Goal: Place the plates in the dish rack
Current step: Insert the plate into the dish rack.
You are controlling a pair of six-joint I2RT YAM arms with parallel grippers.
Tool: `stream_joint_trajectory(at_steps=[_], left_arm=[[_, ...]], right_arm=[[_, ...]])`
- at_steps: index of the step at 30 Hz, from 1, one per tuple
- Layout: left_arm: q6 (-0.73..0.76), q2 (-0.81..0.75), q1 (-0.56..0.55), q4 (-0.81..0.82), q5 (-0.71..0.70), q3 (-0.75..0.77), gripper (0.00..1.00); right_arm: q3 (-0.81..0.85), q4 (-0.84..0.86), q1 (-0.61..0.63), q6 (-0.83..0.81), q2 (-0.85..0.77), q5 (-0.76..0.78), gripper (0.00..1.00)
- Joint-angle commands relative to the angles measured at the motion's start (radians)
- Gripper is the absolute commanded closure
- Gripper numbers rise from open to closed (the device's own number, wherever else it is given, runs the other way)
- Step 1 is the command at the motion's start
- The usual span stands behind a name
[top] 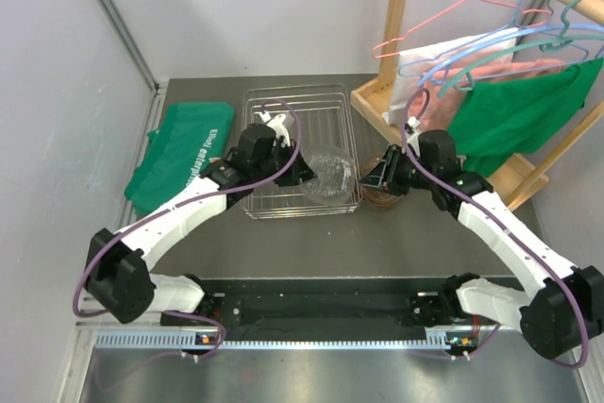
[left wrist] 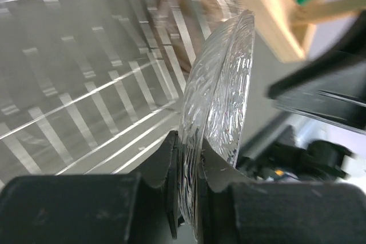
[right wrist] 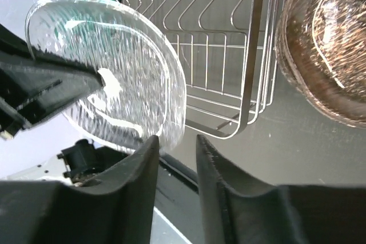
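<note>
Next, my left gripper lets go of the clear glass plate in the end of the dish rack [top: 254,177] nearest the green bag.
A clear ribbed glass plate [top: 328,174] is held nearly flat over the right side of the dish rack [top: 283,93]. My left gripper [top: 300,172] is shut on its rim; in the left wrist view both fingers pinch the plate [left wrist: 223,84] at the gripper [left wrist: 191,158]. My right gripper [top: 370,176] is just right of the plate and open. In the right wrist view its jaws [right wrist: 177,141] stand apart with nothing between them, and the plate [right wrist: 108,78] hangs just past the left fingertip. A brown-tinted plate [right wrist: 326,55] lies on the table beside the rack [right wrist: 229,55].
A folded green bag [top: 184,153] lies left of the rack. A wooden clothes stand [top: 406,44] with hangers and a green garment [top: 528,110] rises at the back right, close behind my right arm.
</note>
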Motion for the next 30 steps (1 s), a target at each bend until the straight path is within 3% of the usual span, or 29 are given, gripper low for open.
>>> stream_joint_trajectory(at_steps=[1,17,24,30], left_arm=[[0.067,-0.07,0.003,-0.134,-0.223,0.062,1.0],[0.118,-0.137,0.01,-0.445,-0.746,0.194,1.0],[0.171,-0.119,0.029,-0.546,-0.969,0.245,1.0],[0.214,-0.09,0.052,-0.586,-1.063,0.246,1.0]], right_arm=[[0.05,0.001,0.017,-0.032,-0.05,0.037,0.62],[0.079,-0.145,0.016,-0.107,-0.056,0.173,0.28],[0.107,-0.17,0.017,-0.138,-0.029,0.181,0.26],[0.118,-0.191,0.016,-0.155,-0.021,0.19,0.25]])
